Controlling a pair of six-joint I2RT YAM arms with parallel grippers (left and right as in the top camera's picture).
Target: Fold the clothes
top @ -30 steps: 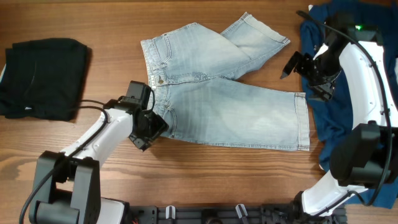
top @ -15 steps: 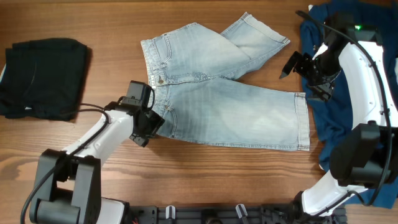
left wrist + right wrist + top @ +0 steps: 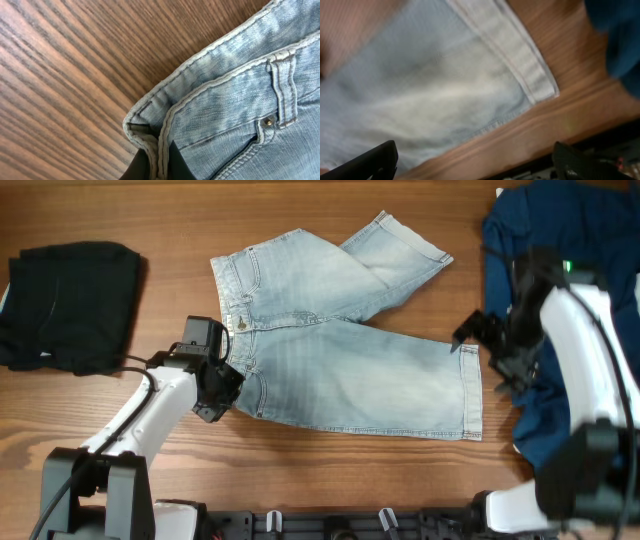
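Note:
The robot's right gripper needs to next move to the near corner of the long leg's hem point(image 3: 466, 435) point(image 3: 535, 100) on the pale blue denim shorts and close there.
The clothes point(image 3: 340, 370), pale blue denim shorts, lie spread across the middle of the wooden table, one leg folded up toward the back. My left gripper point(image 3: 228, 388) is shut on the near corner of the waistband. In the left wrist view the doubled waistband edge point(image 3: 150, 135) is pinched between the two black fingertips point(image 3: 176, 164) of that gripper point(image 3: 157, 167). My right gripper point(image 3: 478, 358) hovers open by the hem of the long leg. The right wrist view is blurred; the hem point(image 3: 520, 60) shows above the wide-apart fingers point(image 3: 370, 162), nothing between them.
A black folded garment point(image 3: 70, 305) lies at the far left. A dark navy garment point(image 3: 560, 240) is heaped at the right edge under the right arm, also seen as navy cloth point(image 3: 615, 30). Bare wood point(image 3: 60, 75) surrounds the waistband corner.
My left gripper closed on the waistband corner and the shorts slid to the left. The right arm came down and nearer, from beside the folded leg to the long leg's hem.

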